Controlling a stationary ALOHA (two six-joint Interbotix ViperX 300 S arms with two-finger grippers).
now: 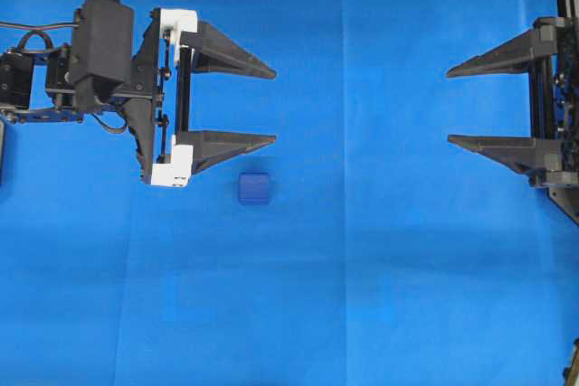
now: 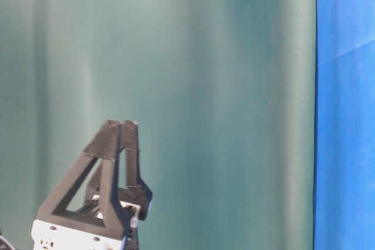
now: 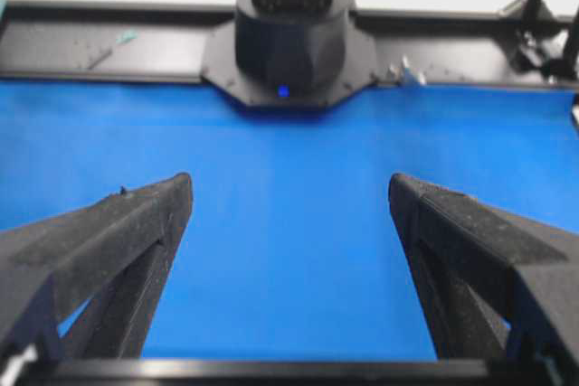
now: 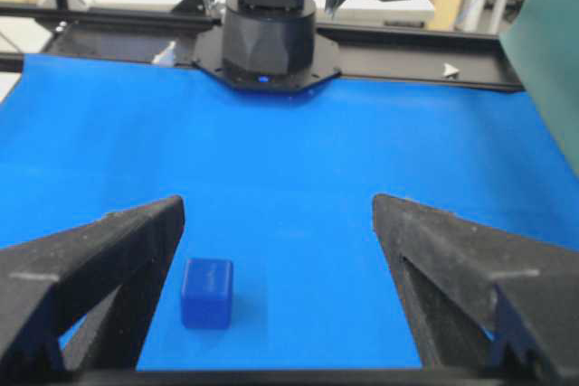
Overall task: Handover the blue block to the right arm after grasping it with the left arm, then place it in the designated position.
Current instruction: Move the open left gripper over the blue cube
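Note:
Next, my left gripper comes down over the blue block and closes on the block's two opposite sides (image 1: 254,189), with one finger on each.
The blue block (image 1: 254,188) lies on the blue cloth, just below and in front of the lower finger of my left gripper (image 1: 275,106). That gripper, with white blocks on its rail, is open and points right with nothing between its fingers (image 3: 291,192). Across the cloth my right gripper (image 1: 448,106), all black, is open too and points left at the same height. In the right wrist view the blue block (image 4: 207,292) sits low in the frame, just inside the left finger. The block does not show in the left wrist view.
Blue cloth (image 1: 362,296) covers the table. The right arm's base (image 3: 291,38) stands at the far edge in the left wrist view, the left arm's base (image 4: 268,33) in the right wrist view. A green backdrop (image 2: 176,57) fills the table-level view.

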